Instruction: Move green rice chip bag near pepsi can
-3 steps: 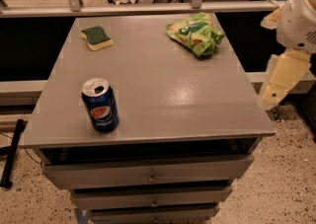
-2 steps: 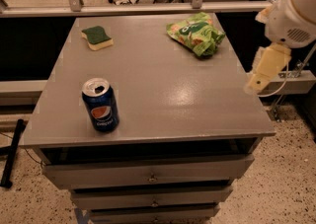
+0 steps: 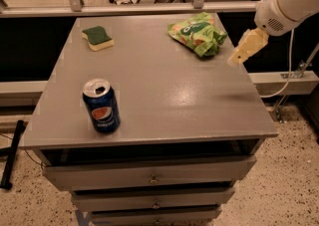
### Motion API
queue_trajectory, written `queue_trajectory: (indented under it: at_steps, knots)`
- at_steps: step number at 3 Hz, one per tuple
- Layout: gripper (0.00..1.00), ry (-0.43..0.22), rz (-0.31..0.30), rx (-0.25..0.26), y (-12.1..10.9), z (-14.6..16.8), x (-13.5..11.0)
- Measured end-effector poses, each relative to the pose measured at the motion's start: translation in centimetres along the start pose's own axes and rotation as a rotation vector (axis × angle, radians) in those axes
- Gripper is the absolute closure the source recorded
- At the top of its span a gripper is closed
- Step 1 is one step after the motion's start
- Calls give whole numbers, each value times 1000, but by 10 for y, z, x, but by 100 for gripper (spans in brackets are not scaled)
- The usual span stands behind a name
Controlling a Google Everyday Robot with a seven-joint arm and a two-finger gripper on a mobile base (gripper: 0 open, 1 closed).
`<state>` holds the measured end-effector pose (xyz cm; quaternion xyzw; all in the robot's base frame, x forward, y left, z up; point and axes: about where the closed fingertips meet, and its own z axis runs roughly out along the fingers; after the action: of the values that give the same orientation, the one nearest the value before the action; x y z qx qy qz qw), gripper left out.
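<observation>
The end of the green rice chip bag [image 3: 217, 38] points away from the sponge. Next, my gripper closes on that end.
The green rice chip bag [image 3: 198, 33] lies crumpled at the far right of the grey table top [image 3: 164, 85]. The pepsi can [image 3: 101, 105] stands upright near the front left, its top opened. My gripper [image 3: 238, 58] hangs on the white arm just right of the bag, near the table's right edge, a little above the surface and not touching the bag.
A green-and-yellow sponge [image 3: 97, 38] lies at the far left of the table. Drawers [image 3: 149, 177] sit under the table top. A glass railing [image 3: 139, 6] runs behind the table. A black pole [image 3: 12, 153] leans at the floor on the left.
My arm has moved to the back and to the left, from beside the table's right front corner toward the chip bag. The bag, can and sponge have not moved.
</observation>
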<state>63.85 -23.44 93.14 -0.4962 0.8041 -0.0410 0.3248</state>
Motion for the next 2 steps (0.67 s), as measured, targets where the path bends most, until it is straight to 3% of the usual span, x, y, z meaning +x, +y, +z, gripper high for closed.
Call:
queue_trajectory:
  at_steps: [1,2]
  knots:
    - [0,-105,112,8,-31,39,-14]
    - [0,-188,212,-2,-49,77,-28]
